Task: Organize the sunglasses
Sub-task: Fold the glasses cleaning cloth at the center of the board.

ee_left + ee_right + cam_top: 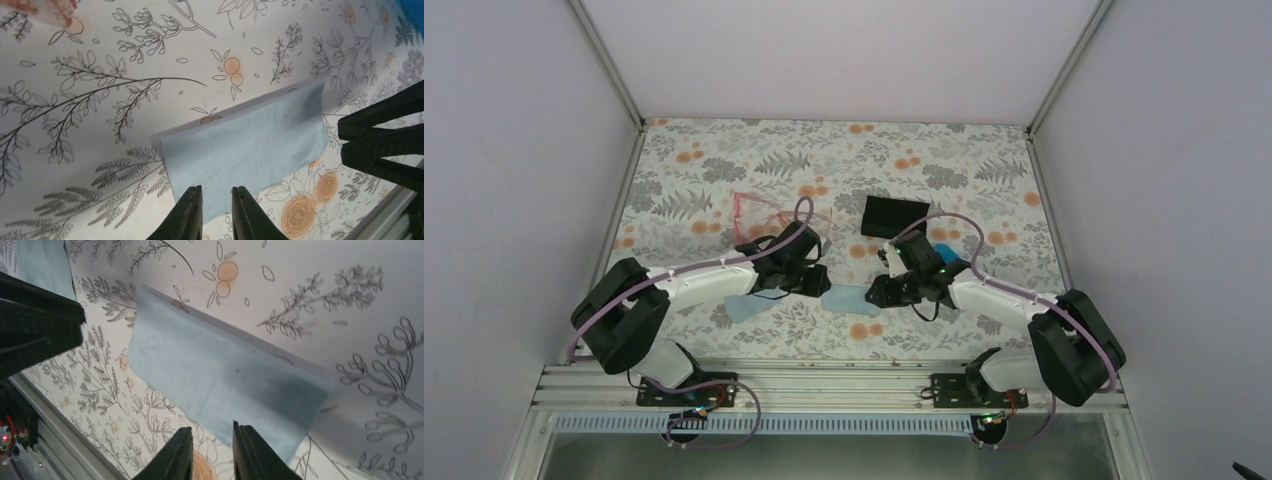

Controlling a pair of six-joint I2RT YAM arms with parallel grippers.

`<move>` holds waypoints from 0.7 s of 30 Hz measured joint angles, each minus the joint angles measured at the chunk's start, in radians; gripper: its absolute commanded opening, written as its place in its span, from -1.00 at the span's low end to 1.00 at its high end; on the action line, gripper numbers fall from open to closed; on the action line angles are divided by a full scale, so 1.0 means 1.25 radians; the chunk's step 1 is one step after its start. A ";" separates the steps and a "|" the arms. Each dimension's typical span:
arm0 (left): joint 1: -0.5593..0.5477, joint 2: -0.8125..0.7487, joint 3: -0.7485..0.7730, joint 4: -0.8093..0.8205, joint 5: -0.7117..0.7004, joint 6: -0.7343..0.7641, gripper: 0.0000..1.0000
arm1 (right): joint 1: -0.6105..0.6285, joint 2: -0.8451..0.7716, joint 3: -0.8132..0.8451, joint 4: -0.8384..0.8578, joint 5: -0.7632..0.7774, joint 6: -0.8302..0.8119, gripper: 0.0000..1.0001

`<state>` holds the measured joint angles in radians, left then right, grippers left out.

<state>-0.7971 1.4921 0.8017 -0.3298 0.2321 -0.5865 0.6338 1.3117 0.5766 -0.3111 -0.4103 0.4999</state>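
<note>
My right gripper will turn, as it is crooked over the cloth's near edge, and take the cloth's short end (314,421) before it carries the cloth to the black case.
The plastic bag, thin pink-red and translucent, lies on the floral table behind my left arm. A blurred corner of it shows in the left wrist view (47,11). A folded light blue cloth (849,298) lies flat between the two grippers. My left gripper (821,281) hangs over the cloth's (245,150) near edge. Its jaws (217,189) are a little open with nothing between them. My right gripper (876,290) faces it from the other side. It stands slightly open (212,427) over the cloth's (220,372) edge, holding nothing.
An open black case (892,215) sits behind the right gripper, with a glossy blue part (944,250) beside the right wrist. Another light blue patch (744,306) shows under the left arm. White walls enclose the table; a metal rail (824,385) runs along the near edge.
</note>
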 measured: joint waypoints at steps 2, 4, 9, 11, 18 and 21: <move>0.000 0.016 0.006 0.011 0.003 -0.003 -0.81 | 0.001 0.022 0.018 -0.002 0.003 0.005 -0.71; 0.000 0.050 0.017 0.026 0.007 -0.005 -0.86 | 0.002 0.060 0.043 0.005 0.006 0.010 -0.78; 0.000 0.139 0.056 0.053 0.014 -0.005 -0.90 | 0.012 0.154 0.092 0.040 0.013 0.040 -0.82; 0.000 0.156 0.067 0.060 0.019 -0.005 -0.91 | 0.016 0.179 0.106 0.045 0.013 0.050 -0.83; 0.000 0.197 0.081 0.049 0.002 -0.028 -0.92 | 0.022 0.237 0.122 0.056 0.043 0.109 -0.81; 0.000 0.199 0.086 0.044 -0.013 -0.040 -0.93 | 0.023 0.236 0.124 0.050 0.061 0.139 -0.82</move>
<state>-0.7971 1.7412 0.9089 -0.2749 0.2165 -0.6361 0.6632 1.6070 0.7319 -0.2481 -0.3336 0.6731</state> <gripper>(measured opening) 0.042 0.091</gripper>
